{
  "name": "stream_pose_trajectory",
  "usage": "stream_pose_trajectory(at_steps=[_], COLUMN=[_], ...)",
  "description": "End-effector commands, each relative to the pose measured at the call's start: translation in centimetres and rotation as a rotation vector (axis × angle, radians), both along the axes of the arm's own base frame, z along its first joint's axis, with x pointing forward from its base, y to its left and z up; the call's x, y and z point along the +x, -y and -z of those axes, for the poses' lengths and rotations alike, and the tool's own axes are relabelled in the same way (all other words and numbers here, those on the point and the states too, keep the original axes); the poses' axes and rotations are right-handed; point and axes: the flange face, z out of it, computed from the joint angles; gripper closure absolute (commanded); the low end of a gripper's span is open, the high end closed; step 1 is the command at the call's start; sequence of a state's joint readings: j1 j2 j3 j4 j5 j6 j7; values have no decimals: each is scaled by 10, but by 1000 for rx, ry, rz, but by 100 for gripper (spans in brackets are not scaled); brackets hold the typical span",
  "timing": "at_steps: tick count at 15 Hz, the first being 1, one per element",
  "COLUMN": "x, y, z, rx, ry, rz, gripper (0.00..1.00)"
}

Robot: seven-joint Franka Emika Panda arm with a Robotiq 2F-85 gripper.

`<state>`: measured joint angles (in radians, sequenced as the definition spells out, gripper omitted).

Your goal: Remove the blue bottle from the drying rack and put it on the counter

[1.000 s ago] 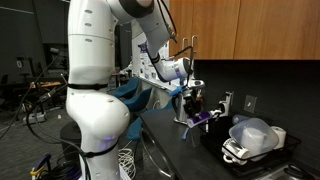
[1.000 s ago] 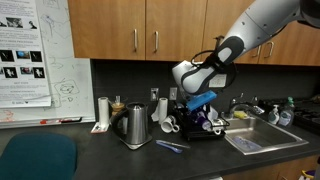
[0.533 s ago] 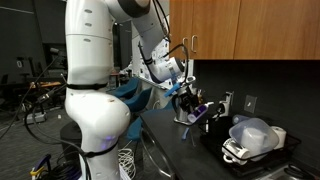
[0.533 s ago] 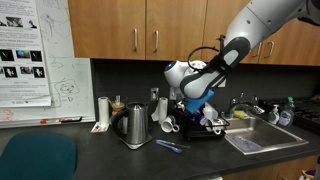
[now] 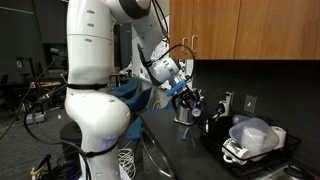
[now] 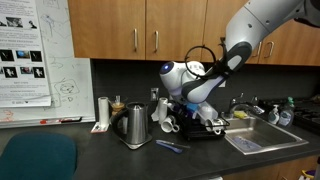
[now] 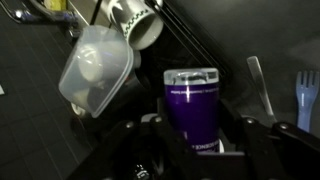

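Note:
Next, my gripper sets the purple bottle down on the dark counter (image 5: 185, 145) that is beside the black drying rack.
The blue bottle (image 7: 193, 105) is a blue-violet cylinder with a paler cap. It stands upright between my fingers in the wrist view. My gripper (image 7: 197, 140) is shut on its lower body. In both exterior views the gripper (image 5: 190, 100) (image 6: 190, 103) holds the bottle in the air, beside the near end of the black drying rack (image 5: 262, 158) (image 6: 212, 133) and above the dark counter (image 5: 170, 140) (image 6: 95, 152). The bottle is mostly hidden by the hand in exterior view 2.
A steel jug (image 6: 133, 125) and a blue plastic utensil (image 6: 170, 146) are on the counter beside the rack. A translucent white bowl (image 5: 250, 133) sits in the rack. A white mug (image 7: 140, 25) and a clear container (image 7: 95, 65) lie beyond the bottle. A sink (image 6: 255, 138) lies past the rack.
My gripper has lifted the bottle slightly and turned it, staying close to the rack. The grip has stayed shut.

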<state>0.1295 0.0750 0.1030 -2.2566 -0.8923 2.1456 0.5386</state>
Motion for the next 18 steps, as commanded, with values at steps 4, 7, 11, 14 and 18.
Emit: stream_pose_trajectory(at_steps=[4, 7, 11, 14, 18], x=[11, 6, -1, -1, 1], y=[-34, -33, -29, -25, -16], z=[29, 51, 77, 93, 105], rx=[161, 215, 258, 279, 281], ry=[-36, -92, -181, -234, -263], rz=[-179, -151, -103, -60, -9], gripper=[73, 73, 73, 73, 73])
